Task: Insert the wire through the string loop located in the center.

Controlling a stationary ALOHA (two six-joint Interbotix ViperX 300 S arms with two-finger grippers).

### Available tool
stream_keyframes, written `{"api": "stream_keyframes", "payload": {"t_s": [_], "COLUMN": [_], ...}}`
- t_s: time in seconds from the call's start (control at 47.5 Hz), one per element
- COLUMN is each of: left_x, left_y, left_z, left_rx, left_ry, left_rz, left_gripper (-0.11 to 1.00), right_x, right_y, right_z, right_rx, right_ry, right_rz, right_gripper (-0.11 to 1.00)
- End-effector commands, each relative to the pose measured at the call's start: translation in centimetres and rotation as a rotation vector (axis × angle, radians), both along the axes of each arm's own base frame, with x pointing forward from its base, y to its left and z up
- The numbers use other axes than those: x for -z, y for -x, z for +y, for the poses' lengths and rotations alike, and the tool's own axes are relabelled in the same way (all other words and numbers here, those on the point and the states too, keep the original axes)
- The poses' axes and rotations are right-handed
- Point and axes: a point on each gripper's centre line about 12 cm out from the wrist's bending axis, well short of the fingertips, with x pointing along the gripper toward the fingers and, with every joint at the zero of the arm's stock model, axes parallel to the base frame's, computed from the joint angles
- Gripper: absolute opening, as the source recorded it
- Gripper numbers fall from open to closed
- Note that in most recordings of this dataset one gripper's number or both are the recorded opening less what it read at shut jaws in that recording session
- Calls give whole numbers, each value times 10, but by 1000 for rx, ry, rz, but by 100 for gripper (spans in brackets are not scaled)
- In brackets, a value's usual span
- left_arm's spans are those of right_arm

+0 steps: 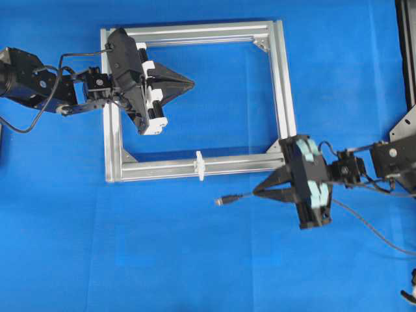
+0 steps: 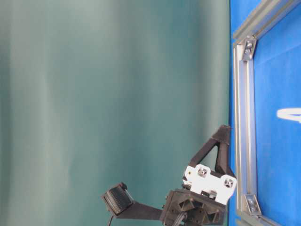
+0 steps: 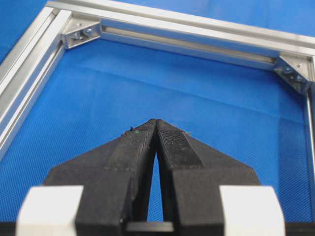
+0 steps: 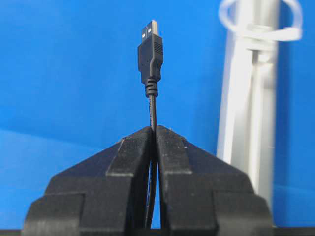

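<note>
Next, my right gripper takes the wire's plug, now beside the whitish string loop, to the blue cloth (image 1: 199, 223) outside the near bar. It will lay the plug down there, straight out from the string loop.
My right gripper (image 1: 255, 192) is shut on the wire (image 1: 242, 195), just below the frame's near bar. The wire's plug (image 4: 150, 48) sticks out ahead of the closed fingertips (image 4: 153, 129), its metal tip pointing left in the overhead view. The whitish string loop (image 1: 200, 165) sits across the near bar of the silver frame (image 1: 283, 84); in the right wrist view the string loop (image 4: 260, 28) shows at the upper right, to the right of the plug. My left gripper (image 1: 192, 82) hangs shut and empty inside the frame, near its far left part; its tips (image 3: 155, 121) touch.
A blue cloth (image 1: 195, 260) covers the table. The wire's slack (image 1: 370, 229) trails off to the right behind my right arm. Corner brackets (image 3: 81, 33) sit inside the frame's corners. A metal upright (image 1: 407, 52) stands at the right edge.
</note>
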Motion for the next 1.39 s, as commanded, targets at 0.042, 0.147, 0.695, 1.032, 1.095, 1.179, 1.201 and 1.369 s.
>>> {"api": "stream_keyframes", "payload": {"t_s": [0.042, 0.147, 0.695, 1.032, 1.095, 1.179, 1.201, 1.369], "left_x": [-15, -14, -16, -16, -17, -17, -17, -17], "left_y": [-3, -2, -4, -3, -3, -2, -3, -3], "left_z": [-2, -2, -2, -3, -3, -2, -3, -3], "left_rx": [7, 7, 9, 9, 9, 7, 10, 10], "left_ry": [-10, -10, -11, -11, -11, -11, -12, -12], "left_rz": [-43, -42, -46, -46, -48, -48, -48, -49], "left_gripper": [0, 0, 0, 0, 0, 0, 0, 0], "right_x": [-9, -9, -17, -15, -16, -17, -17, -17], "right_y": [-5, -6, -26, -62, -65, -66, -66, -66], "right_z": [-15, -22, 34, 47, 48, 48, 48, 48], "right_rx": [50, 73, -89, -107, -107, -108, -108, -102], "right_ry": [-5, -3, -9, 13, 12, 12, 11, 4], "right_rz": [-32, -30, -70, 1, -3, -5, -6, -7], "right_gripper": [-2, -2, -2, -2, -2, -2, -2, 0]}}
